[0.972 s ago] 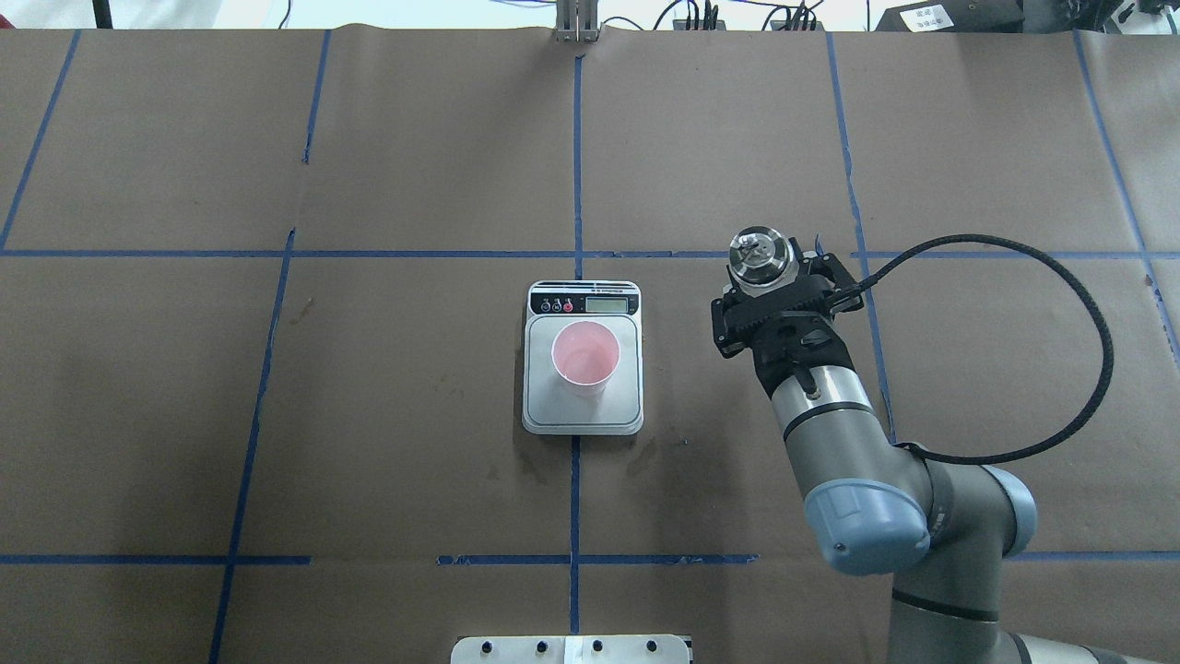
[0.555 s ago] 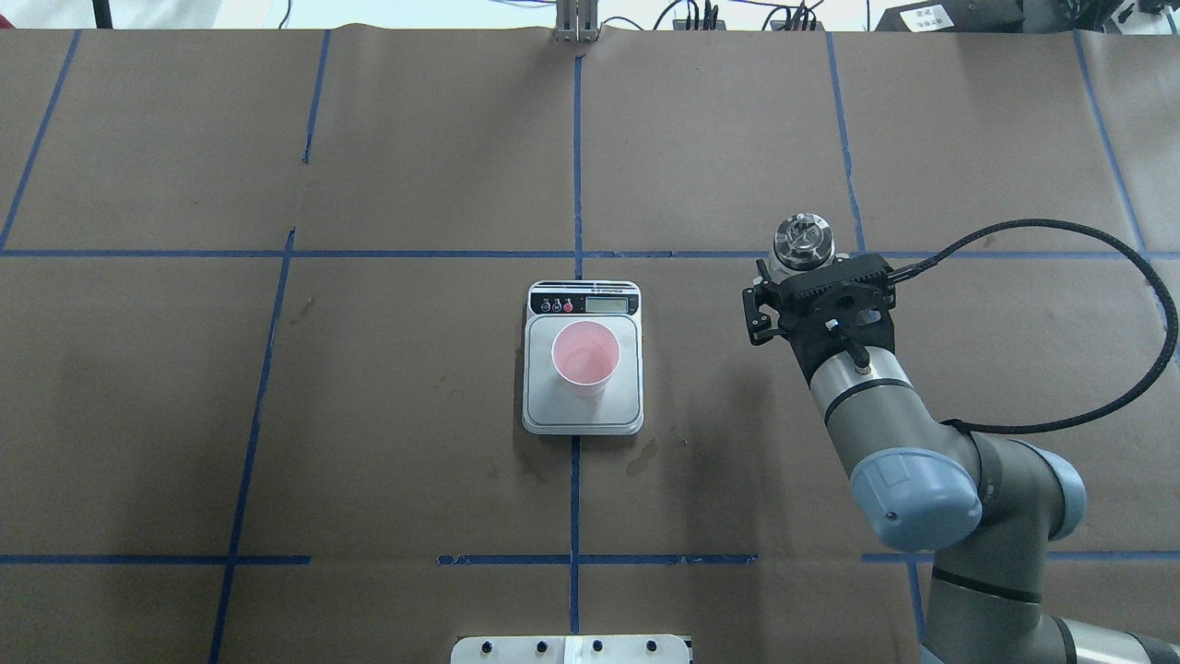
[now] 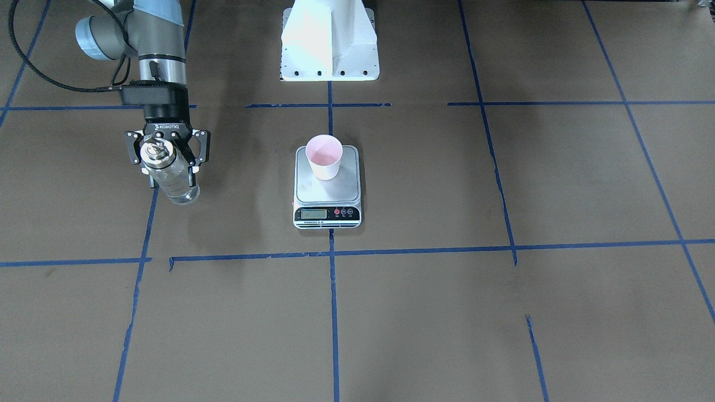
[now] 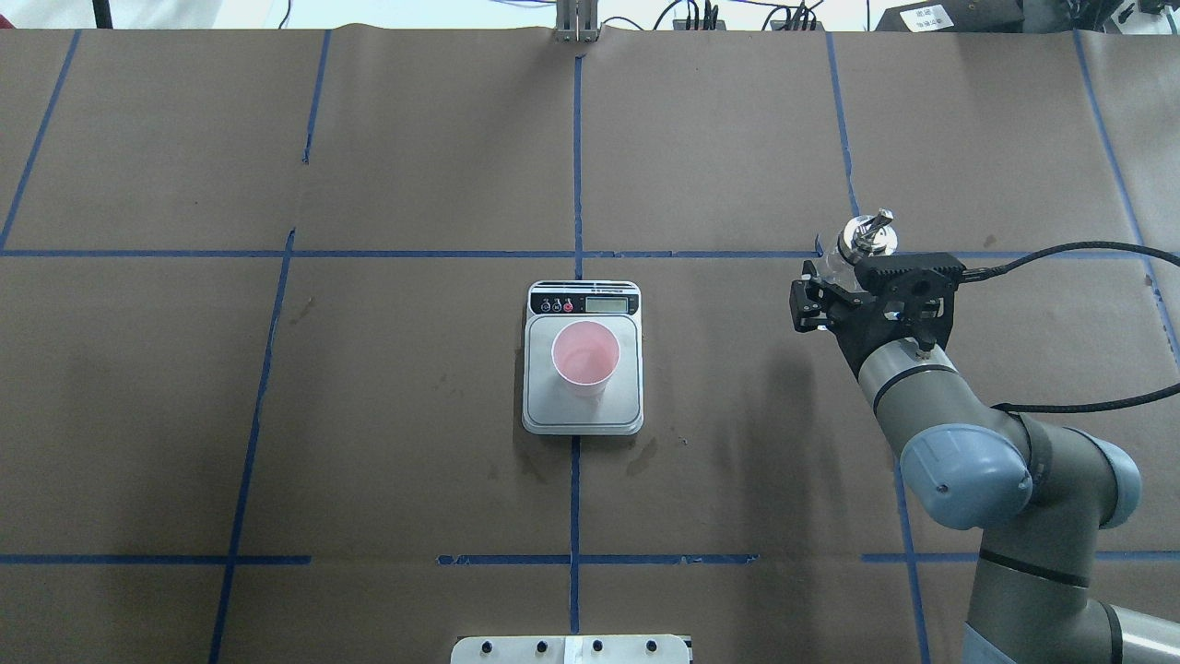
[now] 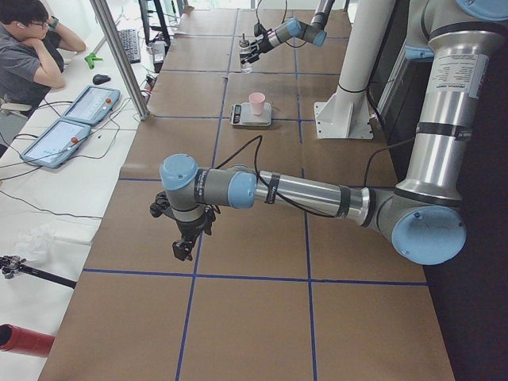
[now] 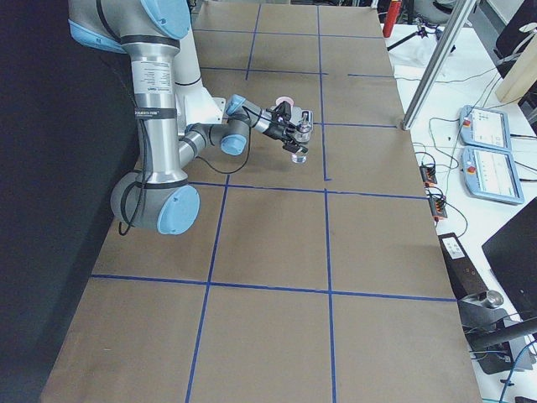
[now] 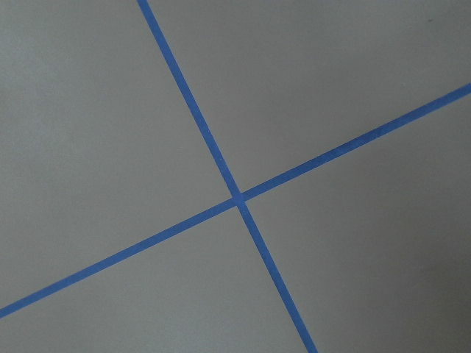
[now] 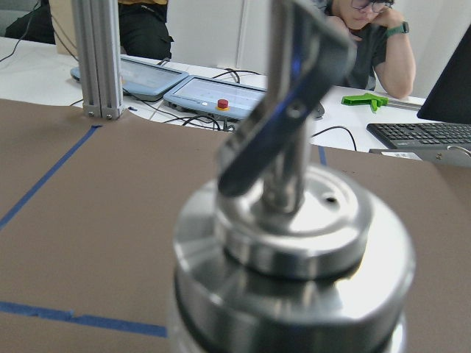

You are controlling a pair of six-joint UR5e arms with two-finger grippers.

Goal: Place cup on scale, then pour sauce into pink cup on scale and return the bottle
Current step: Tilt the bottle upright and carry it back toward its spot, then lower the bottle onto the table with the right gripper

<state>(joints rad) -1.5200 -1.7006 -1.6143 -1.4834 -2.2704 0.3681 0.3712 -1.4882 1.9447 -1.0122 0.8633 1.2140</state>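
Observation:
I will use my right gripper to set the clear glass bottle down on the blue tape line (image 3: 155,209), just behind the spot where the tape crosses.
The pink cup (image 4: 584,355) stands upright on the steel platform of the scale (image 4: 583,410) at the table's middle; both also show in the front view, cup (image 3: 324,156) on scale (image 3: 327,195). Far to the scale's right, my right gripper (image 4: 853,277) is shut on the clear glass bottle (image 3: 174,180), which leans slightly with its silver spout cap (image 4: 867,234) on top. The cap (image 8: 294,243) fills the right wrist view. The bottle's base hangs close to the table; I cannot tell if it touches. My left gripper (image 5: 184,246) shows only in the left side view, empty above the table, so I cannot tell if it is open or shut.
The white robot pedestal (image 3: 329,39) stands behind the scale. Blue tape lines (image 7: 237,197) grid the brown table. Beyond the far edge are an aluminium post (image 8: 103,59), control tablets (image 8: 213,92) and a seated person (image 5: 28,48).
My right arm has carried the bottle to the right, away from the scale, and a little farther back. Cup and scale have not moved.

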